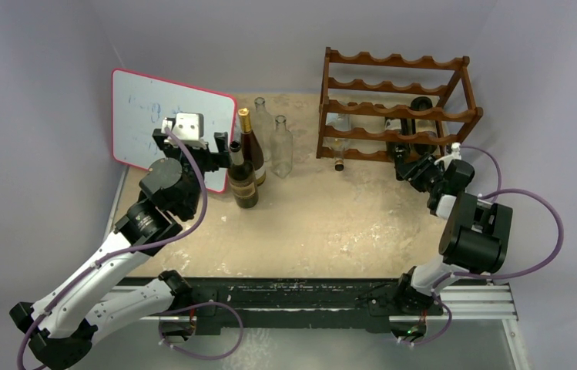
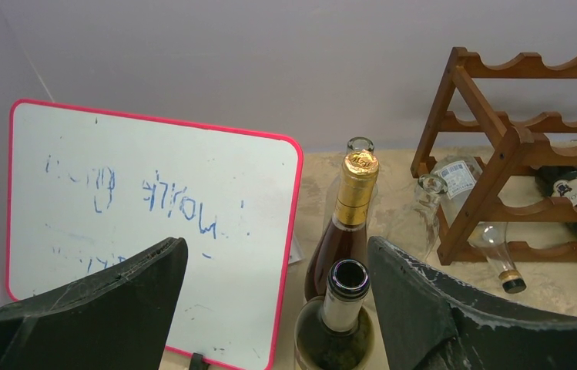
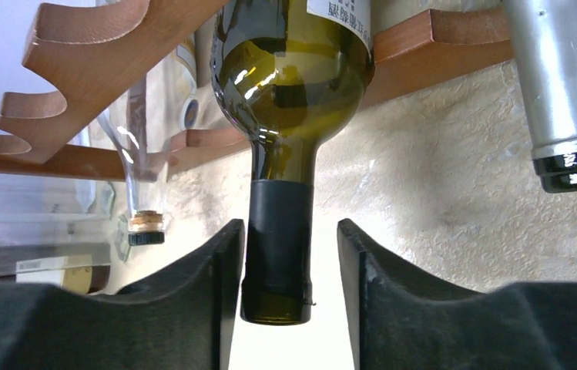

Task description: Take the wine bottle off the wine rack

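Note:
My right gripper is at the end of the green wine bottle's neck with its fingers, so I will open them and grip closer to the bottle's body [image 3: 283, 168] before I pull.
The reddish-brown wine rack [image 1: 397, 104] stands at the back right of the table. A green wine bottle [image 3: 289, 69] lies on its lowest rail [image 3: 439, 38], with the black-foiled neck sticking out toward me. My right gripper [image 3: 290, 230] straddles that neck. Its jaws are slightly apart: the left finger is against the foil and a bright gap shows on the right. My left gripper [image 2: 276, 247] is open wide at the left, above an uncorked green bottle [image 2: 345, 301] that stands on the table close to its right finger.
A red-edged whiteboard [image 1: 169, 127] leans at the back left. An amber gold-foiled bottle [image 1: 251, 150] and two clear bottles [image 1: 281, 142] stand mid-table. The rack also holds a silver-capped bottle [image 3: 566, 92] and a clear bottle [image 3: 142, 177].

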Robot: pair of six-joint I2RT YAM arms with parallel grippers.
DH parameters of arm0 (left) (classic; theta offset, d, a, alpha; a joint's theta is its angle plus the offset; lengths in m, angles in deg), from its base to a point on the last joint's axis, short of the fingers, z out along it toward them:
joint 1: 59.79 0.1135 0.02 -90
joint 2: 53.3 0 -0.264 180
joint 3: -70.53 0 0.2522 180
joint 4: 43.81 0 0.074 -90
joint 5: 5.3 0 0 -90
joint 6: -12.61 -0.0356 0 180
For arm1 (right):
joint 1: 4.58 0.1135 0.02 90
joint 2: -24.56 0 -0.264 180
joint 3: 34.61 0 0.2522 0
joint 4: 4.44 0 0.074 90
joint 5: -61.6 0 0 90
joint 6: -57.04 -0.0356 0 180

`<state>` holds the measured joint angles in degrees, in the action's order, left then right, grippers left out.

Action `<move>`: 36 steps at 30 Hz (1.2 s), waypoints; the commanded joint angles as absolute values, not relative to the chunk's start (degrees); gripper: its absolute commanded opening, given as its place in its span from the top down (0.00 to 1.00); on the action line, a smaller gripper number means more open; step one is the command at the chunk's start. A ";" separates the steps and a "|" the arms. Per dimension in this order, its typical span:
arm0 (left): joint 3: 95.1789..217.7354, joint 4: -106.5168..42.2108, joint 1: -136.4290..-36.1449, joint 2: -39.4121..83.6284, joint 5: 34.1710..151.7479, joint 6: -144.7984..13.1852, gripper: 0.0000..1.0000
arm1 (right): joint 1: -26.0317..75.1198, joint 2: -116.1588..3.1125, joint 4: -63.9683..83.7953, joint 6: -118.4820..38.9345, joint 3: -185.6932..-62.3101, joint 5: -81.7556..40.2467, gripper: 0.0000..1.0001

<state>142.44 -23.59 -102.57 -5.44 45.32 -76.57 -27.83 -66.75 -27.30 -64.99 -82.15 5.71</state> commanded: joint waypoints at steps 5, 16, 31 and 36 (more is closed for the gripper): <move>142.32 -26.09 -102.38 -5.58 45.54 -76.82 0.15 | -27.43 -65.93 -26.86 -63.38 -83.79 6.50 0.40; 142.26 -26.09 -102.33 -5.33 45.50 -76.87 0.15 | -27.43 -72.50 -38.59 -69.25 -84.08 8.62 0.33; 141.95 -26.35 -102.37 -4.79 49.39 -76.87 0.06 | -26.70 -76.82 -45.07 -74.33 -85.56 11.05 0.44; 141.28 -27.24 -102.33 -5.30 49.78 -76.80 0.02 | -26.60 -77.64 -46.80 -74.97 -84.94 11.71 0.46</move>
<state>141.85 -23.66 -102.57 -4.55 48.32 -76.59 -27.08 -77.48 -42.43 -73.95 -84.07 9.78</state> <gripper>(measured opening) 0.969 0.547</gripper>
